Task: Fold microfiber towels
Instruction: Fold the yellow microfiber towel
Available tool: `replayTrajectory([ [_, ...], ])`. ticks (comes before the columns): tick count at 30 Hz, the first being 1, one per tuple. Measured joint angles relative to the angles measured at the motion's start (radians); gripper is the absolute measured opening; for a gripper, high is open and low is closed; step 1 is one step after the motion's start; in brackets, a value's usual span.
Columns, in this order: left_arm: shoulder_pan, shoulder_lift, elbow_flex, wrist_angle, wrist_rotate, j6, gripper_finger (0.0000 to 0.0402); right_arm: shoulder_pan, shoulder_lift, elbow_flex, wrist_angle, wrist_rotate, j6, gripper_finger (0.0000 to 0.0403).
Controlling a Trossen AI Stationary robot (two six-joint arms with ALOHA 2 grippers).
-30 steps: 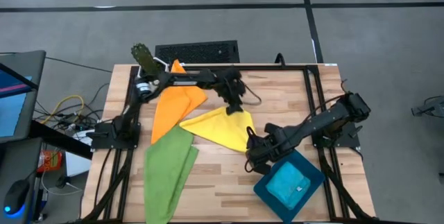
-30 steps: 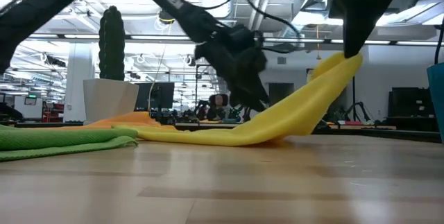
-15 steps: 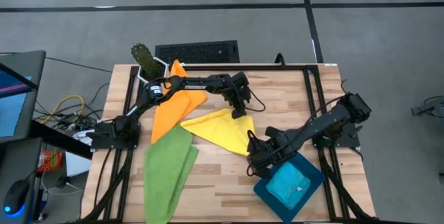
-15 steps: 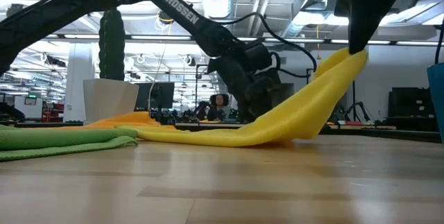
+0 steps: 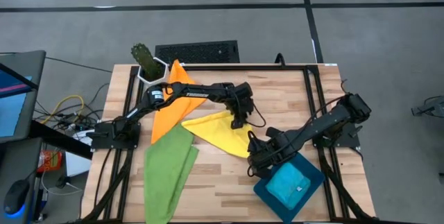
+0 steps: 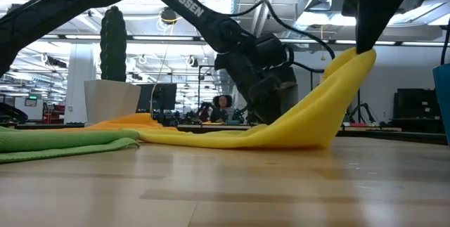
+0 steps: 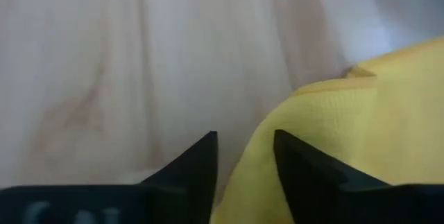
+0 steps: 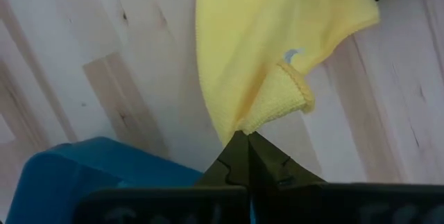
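My left gripper should rise and pinch closer to the yellow towel's corner (image 7: 312, 92) before folding, since its open fingers straddle the yellow towel's far edge short of its corner.
The yellow towel (image 5: 218, 128) lies spread at the table's middle. Its near right end is raised, with my right gripper (image 5: 252, 148) shut on it. My left gripper (image 5: 239, 120) is low at the towel's far edge, open, one finger (image 7: 205, 158) over bare wood and the other (image 7: 295, 165) over the cloth. An orange towel (image 5: 173, 102) lies flat at the far left. A green towel (image 5: 166, 172) lies folded lengthwise at the near left. The light blue towel (image 5: 288, 186) sits in the teal tray (image 5: 262, 188). My left gripper has the yellow towel's far edge (image 7: 250, 175) between its fingers, which slant down from the far left; whether they touch the cloth I cannot tell. My right gripper pinches the yellow towel's near right end (image 8: 234, 128), gathered to a point, between its two fingers from above. That end is lifted clear (image 6: 355, 62). The cloth slopes down to the table, and a hemmed corner (image 8: 295, 89) hangs loose beside the fingers.
A potted cactus (image 5: 143, 59) stands at the far left corner, and a black keyboard (image 5: 198, 50) lies beyond the far edge. Bare wood (image 5: 291, 99) shows at the far right. Black rails (image 5: 312, 85) frame the table's sides.
My left gripper has gone down and toward the near and right edges, reaching the yellow towel's far edge. My right gripper has kept still with the towel's end raised.
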Motion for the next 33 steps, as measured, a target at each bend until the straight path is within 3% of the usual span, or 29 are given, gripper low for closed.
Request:
replayTrajectory([
  [8, 0.0, -0.021, 0.0, -0.04, 0.052, -0.042, 0.0009, 0.014, 0.0, 0.0, 0.004, 0.0, 0.028, 0.0018],
  [16, 0.01, -0.107, 0.003, -0.025, 0.042, -0.074, 0.0008, 0.024, 0.0, 0.0, 0.007, 0.003, 0.061, 0.002],
  [26, 0.022, -0.112, 0.004, -0.034, 0.224, -0.052, 0.0094, 0.039, 0.0, 0.0, 0.011, 0.004, 0.075, 0.0014],
  [33, 0.035, -0.122, 0.003, -0.035, 0.217, 0.095, 0.0197, 0.046, 0.0, 0.0, 0.028, 0.004, 0.097, 0.0026],
])
